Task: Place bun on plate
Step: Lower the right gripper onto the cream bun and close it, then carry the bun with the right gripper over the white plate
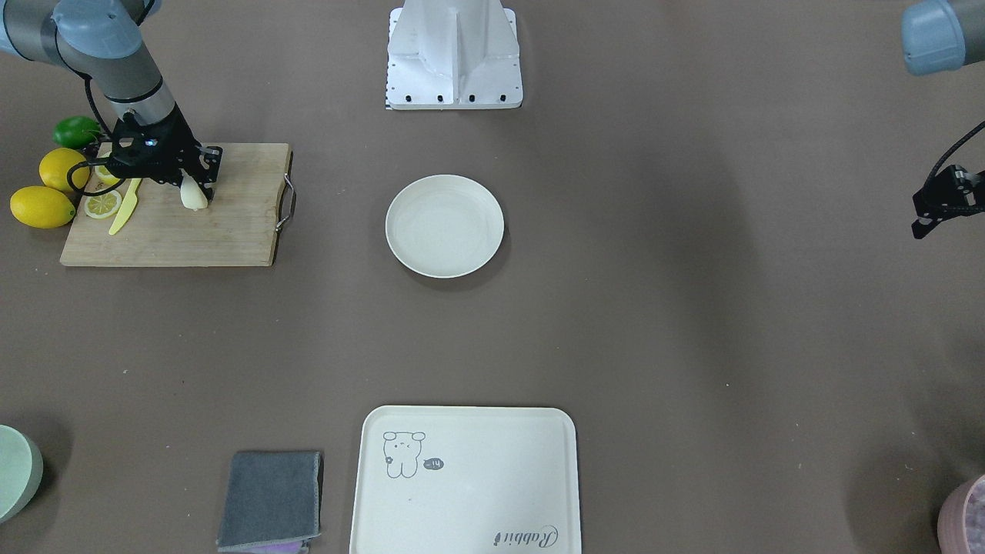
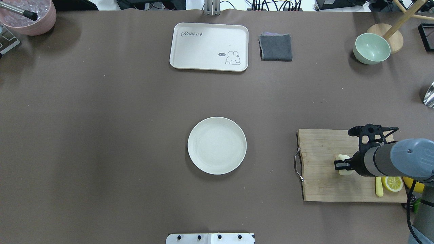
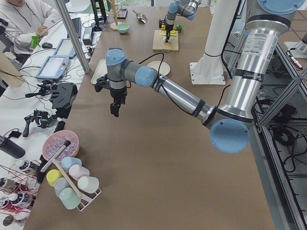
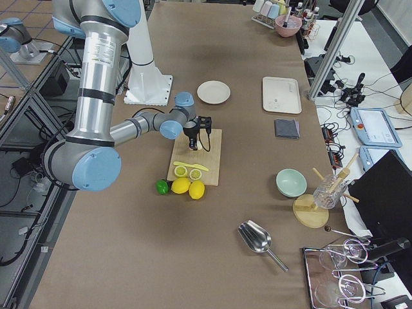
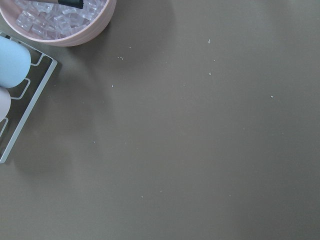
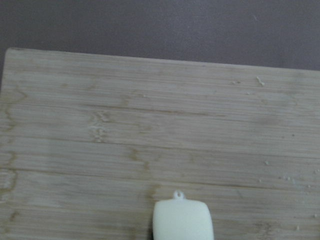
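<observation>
The robot's right gripper will release the bun near the middle of the round off-white plate (image 1: 445, 215). The bun is still on the wooden cutting board.
The bun (image 1: 194, 194) is a small pale cream piece on the wooden cutting board (image 1: 223, 231), at the robot's right side of the table. My right gripper (image 1: 196, 185) reaches down over it with its fingers on either side and looks shut on the bun (image 2: 343, 159). In the right wrist view the bun (image 6: 182, 220) fills the bottom centre, close above the board. The round off-white plate (image 1: 445, 225) lies bare at the table's middle, well away from the board. My left gripper (image 1: 921, 223) hangs over bare table at the far left side; its jaws are open.
Two lemons (image 1: 42, 206), a lime (image 1: 75, 131), two lemon slices (image 1: 102, 205) and a yellow knife (image 1: 123, 209) sit at the board's outer end. A cream tray (image 1: 477, 477), a grey cloth (image 1: 271, 498), a green bowl (image 2: 371, 48) and a pink bowl of ice (image 2: 30, 17) line the far side.
</observation>
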{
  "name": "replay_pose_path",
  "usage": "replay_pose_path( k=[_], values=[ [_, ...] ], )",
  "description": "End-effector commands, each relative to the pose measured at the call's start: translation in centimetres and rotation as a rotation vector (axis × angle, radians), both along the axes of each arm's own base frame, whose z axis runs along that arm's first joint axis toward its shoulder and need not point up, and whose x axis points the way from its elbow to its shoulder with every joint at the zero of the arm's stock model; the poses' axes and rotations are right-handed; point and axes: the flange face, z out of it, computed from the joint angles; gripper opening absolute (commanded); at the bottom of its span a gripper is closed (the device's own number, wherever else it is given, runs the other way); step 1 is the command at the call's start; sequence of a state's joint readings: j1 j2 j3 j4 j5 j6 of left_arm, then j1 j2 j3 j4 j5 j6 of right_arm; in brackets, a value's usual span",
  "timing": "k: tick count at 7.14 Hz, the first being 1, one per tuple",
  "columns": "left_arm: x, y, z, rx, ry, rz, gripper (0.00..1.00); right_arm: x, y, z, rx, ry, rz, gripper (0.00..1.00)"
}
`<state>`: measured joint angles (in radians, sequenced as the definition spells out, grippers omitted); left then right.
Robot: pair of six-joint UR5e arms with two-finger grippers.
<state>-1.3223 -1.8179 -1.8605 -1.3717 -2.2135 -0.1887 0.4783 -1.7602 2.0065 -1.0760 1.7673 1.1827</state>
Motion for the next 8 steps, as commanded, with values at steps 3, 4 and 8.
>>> replay_pose_path(
  k=[3, 4, 8],
  values=[
    [-1.5, 0.4, 1.9, -0.046, -0.006, -0.024, 0.98, -5.0, -3.0, -8.9, 0.016, -0.039, 0.010, 0.09],
    [-3.4, 1.0, 6.0, -0.119, -0.022, -0.054, 0.98, -7.7, -4.3, -13.5, -0.013, -0.023, 0.031, 0.09],
    [-13.9, 3.2, 13.2, -0.071, -0.053, -0.008, 0.98, -17.4, -4.3, -25.2, -0.063, -0.059, 0.100, 0.09]
  ],
)
